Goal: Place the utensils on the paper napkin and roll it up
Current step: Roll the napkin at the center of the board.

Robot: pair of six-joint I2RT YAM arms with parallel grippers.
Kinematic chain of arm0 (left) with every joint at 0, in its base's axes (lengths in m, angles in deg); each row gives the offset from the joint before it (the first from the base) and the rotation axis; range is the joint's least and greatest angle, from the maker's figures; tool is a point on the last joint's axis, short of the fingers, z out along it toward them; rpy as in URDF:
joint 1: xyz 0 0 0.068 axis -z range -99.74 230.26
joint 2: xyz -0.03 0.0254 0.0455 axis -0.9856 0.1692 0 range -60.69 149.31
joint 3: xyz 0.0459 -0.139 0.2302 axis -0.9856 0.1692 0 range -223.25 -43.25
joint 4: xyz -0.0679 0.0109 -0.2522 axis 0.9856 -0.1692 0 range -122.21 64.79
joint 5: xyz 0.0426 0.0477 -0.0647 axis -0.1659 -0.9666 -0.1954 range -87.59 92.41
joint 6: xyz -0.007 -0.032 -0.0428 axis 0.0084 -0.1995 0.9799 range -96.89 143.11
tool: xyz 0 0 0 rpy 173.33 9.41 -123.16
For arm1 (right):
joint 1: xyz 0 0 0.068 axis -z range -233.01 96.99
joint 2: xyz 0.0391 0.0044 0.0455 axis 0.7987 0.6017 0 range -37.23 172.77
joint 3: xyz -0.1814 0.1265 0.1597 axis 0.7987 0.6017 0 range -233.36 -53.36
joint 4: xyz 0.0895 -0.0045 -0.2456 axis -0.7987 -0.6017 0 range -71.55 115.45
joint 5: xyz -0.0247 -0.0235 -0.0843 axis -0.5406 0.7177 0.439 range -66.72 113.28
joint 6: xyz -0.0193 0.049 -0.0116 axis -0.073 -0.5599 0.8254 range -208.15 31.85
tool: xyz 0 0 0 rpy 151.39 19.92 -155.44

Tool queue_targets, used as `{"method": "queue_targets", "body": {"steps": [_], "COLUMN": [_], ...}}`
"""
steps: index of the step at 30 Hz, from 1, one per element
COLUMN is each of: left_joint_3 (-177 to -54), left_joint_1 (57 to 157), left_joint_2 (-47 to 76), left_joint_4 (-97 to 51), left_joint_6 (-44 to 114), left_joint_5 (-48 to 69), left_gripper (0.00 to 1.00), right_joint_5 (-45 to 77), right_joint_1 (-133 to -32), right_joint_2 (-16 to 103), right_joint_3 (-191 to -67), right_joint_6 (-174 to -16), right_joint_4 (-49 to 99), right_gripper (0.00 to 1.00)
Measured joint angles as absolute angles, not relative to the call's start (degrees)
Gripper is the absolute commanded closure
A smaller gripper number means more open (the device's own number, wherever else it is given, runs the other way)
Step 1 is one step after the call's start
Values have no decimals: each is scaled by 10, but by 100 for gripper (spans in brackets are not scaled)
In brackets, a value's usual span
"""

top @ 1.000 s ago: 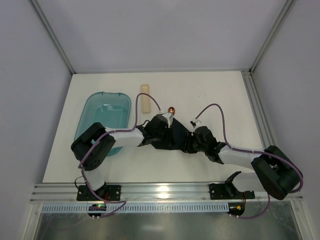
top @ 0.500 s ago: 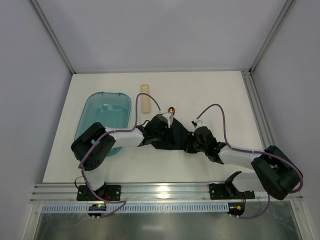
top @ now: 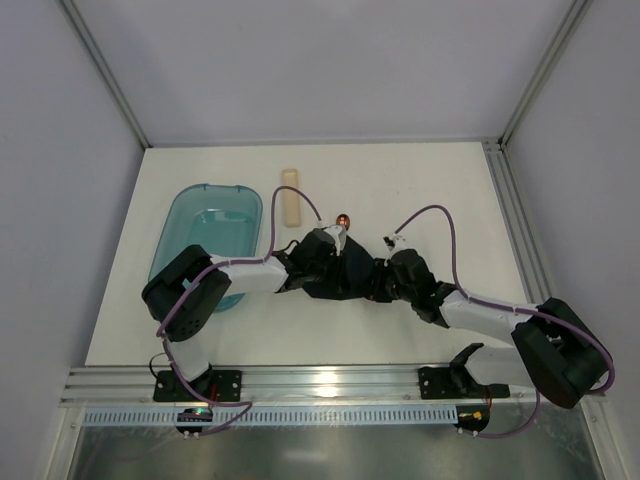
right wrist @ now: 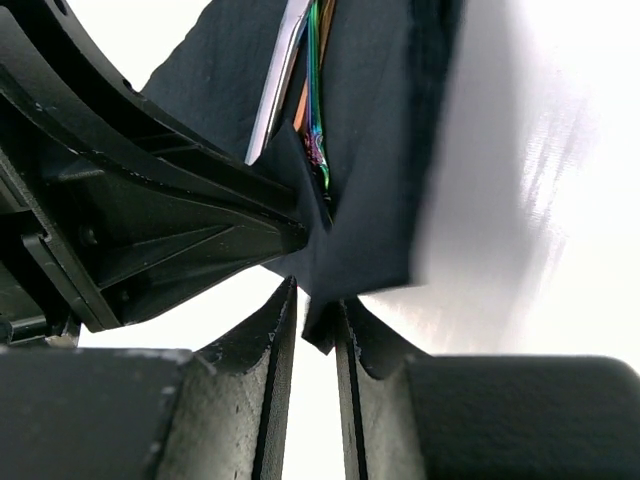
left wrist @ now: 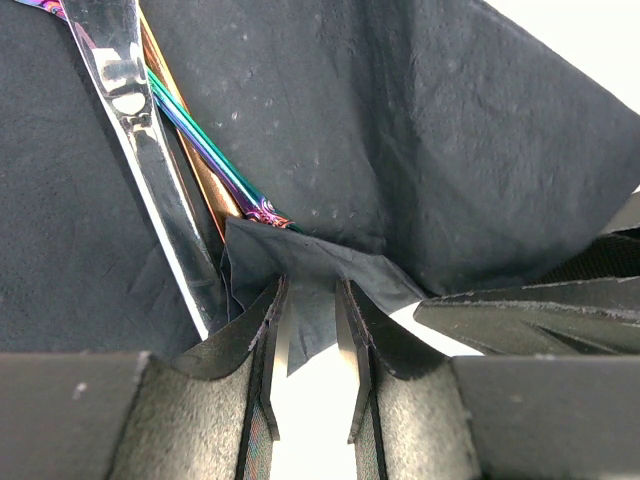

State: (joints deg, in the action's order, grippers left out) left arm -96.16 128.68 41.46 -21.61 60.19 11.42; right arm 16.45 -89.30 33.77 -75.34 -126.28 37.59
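My right gripper pinches only the napkin's tip while its flap stands open beside the utensils' handles. I will take hold again at the napkin's near edge (right wrist: 368, 291) and fold it over them.
The dark navy paper napkin (top: 347, 276) lies mid-table, partly folded over the utensils (left wrist: 190, 130): a silvery handle, an iridescent one and a copper one side by side. A copper spoon bowl (top: 343, 220) pokes out at the far end. My left gripper (left wrist: 310, 287) is slightly open, with a napkin corner (left wrist: 305, 300) hanging between its fingers. My right gripper (right wrist: 318, 292) faces it from the other side, also slightly open, and a napkin corner (right wrist: 322, 325) rests against its right finger. In the top view the left gripper (top: 322, 258) and right gripper (top: 378, 284) nearly meet over the napkin.
A translucent teal tub (top: 205, 242) stands left of the napkin. A pale wooden block (top: 290, 197) lies beyond it. A metal rail (top: 508, 200) runs along the table's right side. The left gripper's black body (right wrist: 130, 220) fills the left of the right wrist view.
My right arm has edged slightly up, its gripper staying close to the left one at the napkin. The left arm and the utensils have not moved.
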Motion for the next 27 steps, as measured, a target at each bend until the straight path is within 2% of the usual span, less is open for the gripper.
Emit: {"method": "queue_targets", "body": {"steps": [5, 6, 10, 13, 23, 27], "left_joint_3": [-962, -962, -962, -962, -962, -962], "left_joint_1": [1287, 1287, 1287, 1287, 1287, 1287], "left_joint_2": [415, 415, 415, 415, 415, 415], "left_joint_4": [-216, -216, -216, -217, -217, -217], "left_joint_6": [602, 602, 602, 602, 602, 602], "left_joint_5": [114, 114, 114, 114, 114, 114], "left_gripper": [71, 71, 71, 71, 71, 71], "right_joint_5": [157, 157, 171, 183, 180, 170], "right_joint_1": [-898, -899, -905, -906, -906, -906], "right_joint_2": [353, 354, 355, 354, 360, 370], "right_joint_3": [-754, -754, -754, -750, -735, -723], "right_joint_6": [-1266, -1267, -1263, -1259, -1256, -1259], "right_joint_4": [387, 387, 381, 377, 404, 440], "right_gripper": [77, 70, 56, 50, 49, 53]}}
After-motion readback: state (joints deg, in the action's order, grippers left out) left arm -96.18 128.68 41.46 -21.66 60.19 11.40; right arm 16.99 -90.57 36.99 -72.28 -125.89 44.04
